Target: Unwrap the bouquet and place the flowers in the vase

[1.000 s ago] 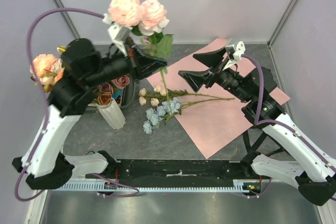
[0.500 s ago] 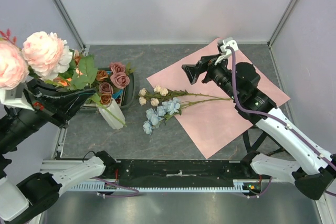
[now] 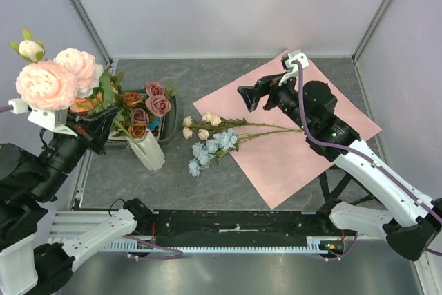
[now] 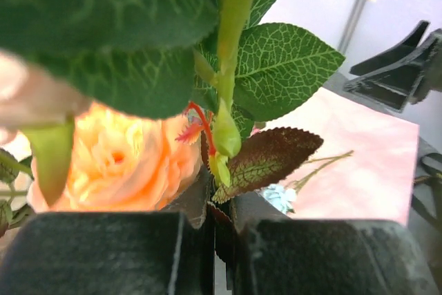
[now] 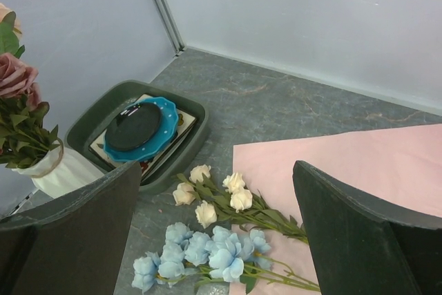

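My left gripper will let go of the green stem in the white ribbed vase (image 3: 135, 122), where it is to rest against the brown roses.
My left gripper (image 3: 102, 126) is raised at the far left, shut on the green stem (image 4: 231, 46) of a bunch of peach and pink flowers (image 3: 54, 79), just left of and above the vase. A peach rose (image 4: 124, 160) and leaves fill the left wrist view. The white ribbed vase (image 3: 147, 151) holds mauve and brown roses (image 3: 155, 101). Cream flowers (image 3: 200, 126) and light blue flowers (image 3: 210, 148) lie on the table at the edge of the flat pink paper (image 3: 297, 143). My right gripper (image 3: 259, 94) hovers open above them, with the cream flowers (image 5: 214, 195) and blue flowers (image 5: 207, 250) between its fingers in view.
A dark green tray (image 5: 103, 112) with a blue plate (image 5: 141, 129) sits behind the vase (image 5: 59, 170), by the left wall. The pink paper (image 5: 359, 164) covers the right part of the grey table. Walls close in the back and both sides.
My left arm swung from the table's middle to the far left with the peach-pink flowers, which now hang beside the vase. The right gripper shifted slightly and stayed open.
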You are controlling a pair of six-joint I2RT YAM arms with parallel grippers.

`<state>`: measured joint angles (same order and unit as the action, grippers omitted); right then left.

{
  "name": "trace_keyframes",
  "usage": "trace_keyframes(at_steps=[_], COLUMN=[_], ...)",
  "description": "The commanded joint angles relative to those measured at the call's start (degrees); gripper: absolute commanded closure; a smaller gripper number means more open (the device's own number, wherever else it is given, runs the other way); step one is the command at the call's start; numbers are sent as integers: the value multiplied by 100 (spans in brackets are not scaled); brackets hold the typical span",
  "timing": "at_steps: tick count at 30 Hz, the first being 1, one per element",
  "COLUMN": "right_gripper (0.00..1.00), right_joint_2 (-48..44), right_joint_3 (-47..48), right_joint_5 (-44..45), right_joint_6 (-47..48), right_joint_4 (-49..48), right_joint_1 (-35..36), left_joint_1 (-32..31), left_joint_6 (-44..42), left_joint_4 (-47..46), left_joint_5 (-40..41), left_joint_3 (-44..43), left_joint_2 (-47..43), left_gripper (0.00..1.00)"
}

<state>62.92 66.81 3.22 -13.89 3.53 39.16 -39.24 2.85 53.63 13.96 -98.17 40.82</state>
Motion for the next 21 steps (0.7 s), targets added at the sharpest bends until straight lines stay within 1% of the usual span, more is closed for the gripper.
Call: trace_keyframes(at_steps=[1, 2, 3, 8, 12, 15, 18, 21], right_gripper=[2, 2, 2, 2, 2, 2, 2, 2], right_joint_2=[-51, -69, -60, -60, -51, -51, -69, -78], right_joint_3=[-62, -71, -80, -80, -106, -133, -150, -133], right_joint_5=[152, 135, 161, 170, 161, 143, 143, 143], right_joint_6=[35, 44, 44, 79, 71, 62, 62, 62], right_joint_4=[-204, -212, -221, -204, -212, -212, -212, -212], right_joint_1=[-5, 4, -4, -13, -22, -22, -31, -31], left_joint_1=[4, 4, 4, 4, 4, 4, 4, 4], left_joint_6=[-1066, -1233, -1330, -1656, -1762, -1814, -1806, -1718], left_joint_4=[-1590, -2010, -2127, -2251, -2471, -2436, -2208, -2128], left_joint_5=[511, 538, 486, 275, 292, 292, 195, 256], left_joint_3=[1024, 1185, 1317, 1502, 1713, 1722, 1687, 1827], left_joint_2=[-679, -794, -882, -874, -944, -909, -847, -926], left_gripper=[98, 98, 98, 98, 98, 98, 98, 98])
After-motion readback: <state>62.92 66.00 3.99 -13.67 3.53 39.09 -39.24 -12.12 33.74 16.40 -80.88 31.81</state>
